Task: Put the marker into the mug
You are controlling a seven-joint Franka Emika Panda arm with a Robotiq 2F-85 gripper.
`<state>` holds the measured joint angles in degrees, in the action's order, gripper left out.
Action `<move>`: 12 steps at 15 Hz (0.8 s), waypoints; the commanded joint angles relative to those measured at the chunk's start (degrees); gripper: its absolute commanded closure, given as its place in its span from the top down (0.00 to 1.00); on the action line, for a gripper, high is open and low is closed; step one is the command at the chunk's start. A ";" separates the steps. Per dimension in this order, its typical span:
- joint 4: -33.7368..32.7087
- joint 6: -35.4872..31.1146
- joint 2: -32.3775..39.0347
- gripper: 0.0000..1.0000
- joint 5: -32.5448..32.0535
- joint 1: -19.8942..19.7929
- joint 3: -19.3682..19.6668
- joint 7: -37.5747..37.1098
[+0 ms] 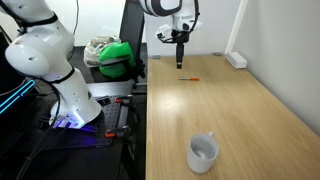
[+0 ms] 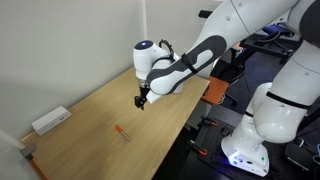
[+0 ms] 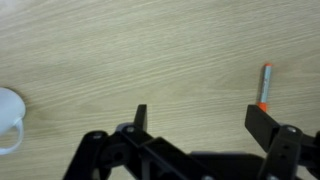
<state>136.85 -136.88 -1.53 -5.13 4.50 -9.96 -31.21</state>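
My gripper needs to next move to the marker's orange-red end (image 1: 195, 80) (image 3: 262, 106), the one nearer the white power strip, and close on it there.
The marker (image 1: 189, 78), a thin grey stick with orange ends, lies flat on the wooden table (image 1: 230, 110); it also shows in an exterior view (image 2: 123, 133) and in the wrist view (image 3: 266, 85). The white mug (image 1: 203, 153) stands upright near the table's front edge, far from the marker; only its rim and handle show at the left edge of the wrist view (image 3: 9, 118). My gripper (image 1: 180, 60) hovers above the table near the marker, open and empty; it also shows in an exterior view (image 2: 141, 103). In the wrist view (image 3: 200, 118) the marker lies just beyond the right finger.
A white power strip (image 1: 236, 60) lies at the table's far corner, also in an exterior view (image 2: 50, 121). A green and white bundle (image 1: 112, 55) sits on a stand beside the table. My own white robot base (image 1: 60, 80) stands off the table's side.
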 commanded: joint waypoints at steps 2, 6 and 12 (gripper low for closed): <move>-5.04 -1.31 6.64 1.00 -4.43 2.69 0.38 -6.43; -8.04 -1.79 10.75 1.00 -5.68 5.03 1.10 -7.49; -10.00 -8.92 15.36 1.00 -2.64 7.51 1.47 -5.05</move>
<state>128.46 -142.79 11.49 -9.04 10.32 -9.39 -36.45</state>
